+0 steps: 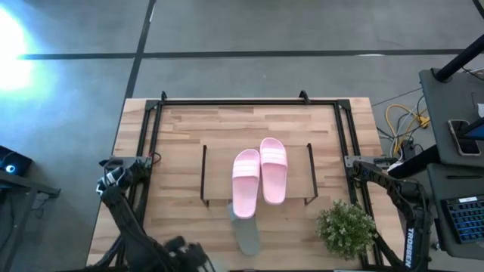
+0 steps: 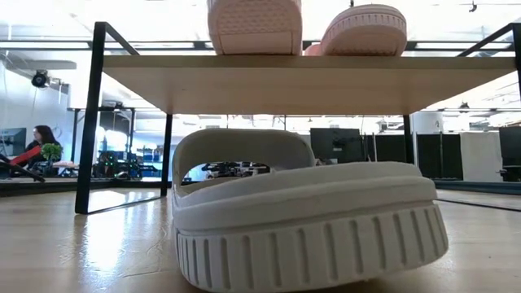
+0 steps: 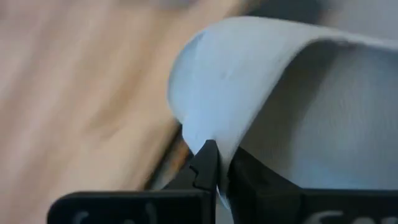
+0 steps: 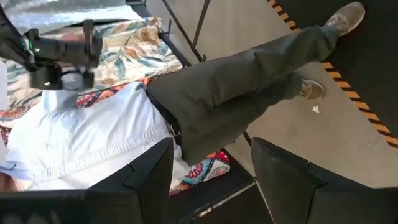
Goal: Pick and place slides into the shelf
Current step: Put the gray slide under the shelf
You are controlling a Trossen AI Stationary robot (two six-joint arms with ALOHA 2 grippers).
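Note:
The pale grey slide, now held in that gripper, will be let go by my left gripper on the table (image 1: 280,229), between the grey-green slide and the plant.
Two pale pink slides (image 1: 259,178) lie side by side on the shelf's wooden top (image 1: 219,177); the low view shows their ends (image 2: 254,24) over its near edge. One grey-green slide (image 1: 246,229) rests sole-down on the table in front of the shelf and fills the low view (image 2: 305,224). My left arm (image 1: 178,253) runs off the table's near edge. In its wrist view my left gripper (image 3: 222,177) is shut on another pale grey slide (image 3: 298,93). My right gripper (image 4: 211,186) is open and empty at the table's right edge. My left gripper pinches a thin edge of the pale slide's curved strap (image 3: 219,146) between its two fingers. Only the fingertips (image 3: 207,163) show. The slide rises in front of the fingers above the wooden table, and I cannot tell whether it is lifted clear.
A small green bushy plant (image 1: 346,228) stands at the near right corner. A black tube frame (image 1: 155,113) runs along the table's far, left and right sides. A person (image 4: 186,106) shows beyond the table in the right wrist view.

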